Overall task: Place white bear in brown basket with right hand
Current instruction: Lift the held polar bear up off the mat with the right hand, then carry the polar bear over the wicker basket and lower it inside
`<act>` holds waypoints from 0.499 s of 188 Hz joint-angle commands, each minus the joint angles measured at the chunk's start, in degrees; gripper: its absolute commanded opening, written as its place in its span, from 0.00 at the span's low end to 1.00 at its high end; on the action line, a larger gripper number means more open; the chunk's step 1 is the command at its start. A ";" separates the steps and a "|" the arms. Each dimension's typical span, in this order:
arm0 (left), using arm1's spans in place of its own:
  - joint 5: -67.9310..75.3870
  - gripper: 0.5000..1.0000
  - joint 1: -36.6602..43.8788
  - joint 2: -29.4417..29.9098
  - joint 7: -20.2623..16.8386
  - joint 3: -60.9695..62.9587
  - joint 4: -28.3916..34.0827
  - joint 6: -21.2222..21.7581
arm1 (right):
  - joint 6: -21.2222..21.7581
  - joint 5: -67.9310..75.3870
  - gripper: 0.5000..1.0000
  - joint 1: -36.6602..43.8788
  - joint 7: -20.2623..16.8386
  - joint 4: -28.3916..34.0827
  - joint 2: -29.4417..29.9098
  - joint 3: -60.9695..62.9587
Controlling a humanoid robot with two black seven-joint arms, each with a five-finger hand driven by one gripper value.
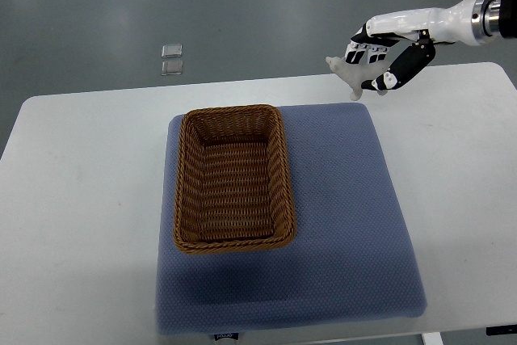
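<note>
My right gripper is going to release the white bear inside the far half of the brown basket (224,165), letting it go there.
My right hand (378,61) comes in from the top right and hovers above the table's far edge, its fingers curled around the white bear (349,76). Only part of the bear shows, pale limbs poking out to the left and below the fingers. The brown wicker basket (187,199) lies empty on the blue pad, down and to the left of the hand. The left arm is out of the picture.
A blue cushion pad (347,224) covers the middle of the white table (81,224). Two small clear squares (171,60) lie on the grey floor beyond the table's far edge.
</note>
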 commanded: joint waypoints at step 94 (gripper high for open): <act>0.05 1.00 -0.01 0.00 0.00 0.17 -0.36 -0.08 | -10.66 3.10 0.00 -3.10 -0.02 -25.07 38.40 -6.66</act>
